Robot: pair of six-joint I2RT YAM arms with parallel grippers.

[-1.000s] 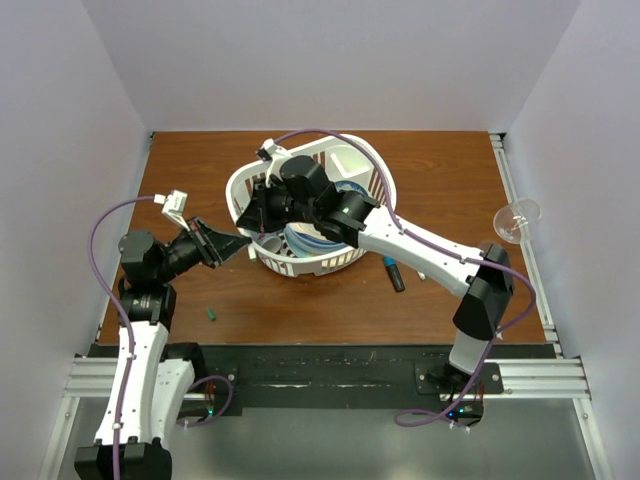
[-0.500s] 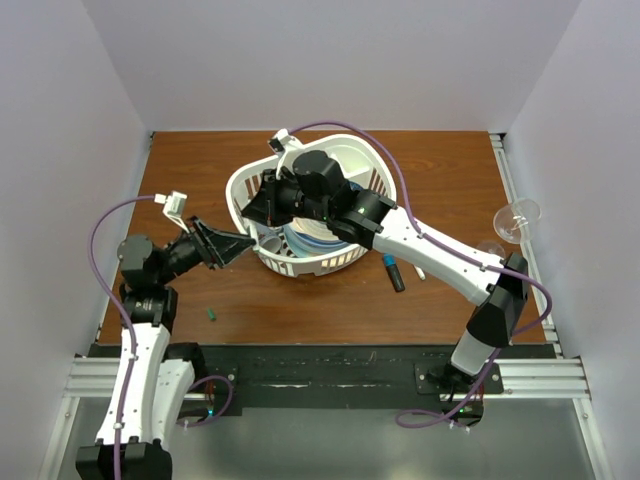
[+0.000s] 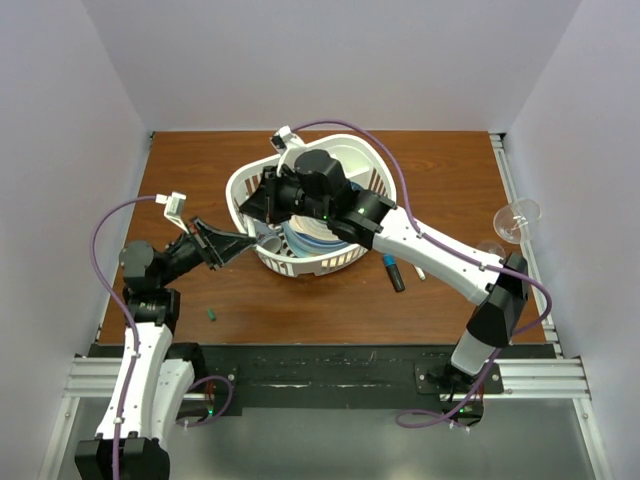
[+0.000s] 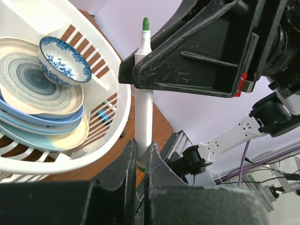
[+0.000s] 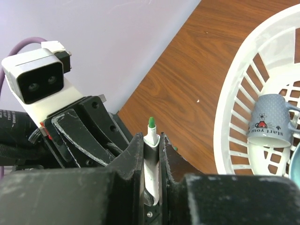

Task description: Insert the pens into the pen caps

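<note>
The white pen's green tip, where the green cap must go, is crowded by my right gripper's fingers, so my right gripper should take the pen's body lower down (image 4: pixel 144 112).
A white pen with a green tip (image 4: pixel 144 108) is held by both grippers. My left gripper (image 4: pixel 142 146) is shut on its lower end, just left of the white basket (image 3: pixel 365 170). My right gripper (image 5: pixel 151 140) is shut on the same pen (image 5: pixel 152 140) near its tip, which pokes out past the jaws. In the top view the left gripper (image 3: pixel 238 241) and right gripper (image 3: pixel 257 207) meet at the basket's left rim. A tiny dark green cap (image 3: pixel 212 314) lies on the table in front of the left arm. A black marker with a blue end (image 3: pixel 393 272) lies right of the basket.
The basket holds stacked plates (image 4: pixel 33 98), a blue-patterned bowl (image 4: pixel 63 61) and a grey mug (image 5: pixel 272 122). A clear glass (image 3: pixel 516 219) stands at the table's right edge. A thin white pen (image 3: pixel 418 271) lies partly under the right arm.
My right gripper has moved a little up and away along the basket's left rim, its arm stretching out. The left arm's elbow has drawn back slightly; its gripper stays by the basket.
</note>
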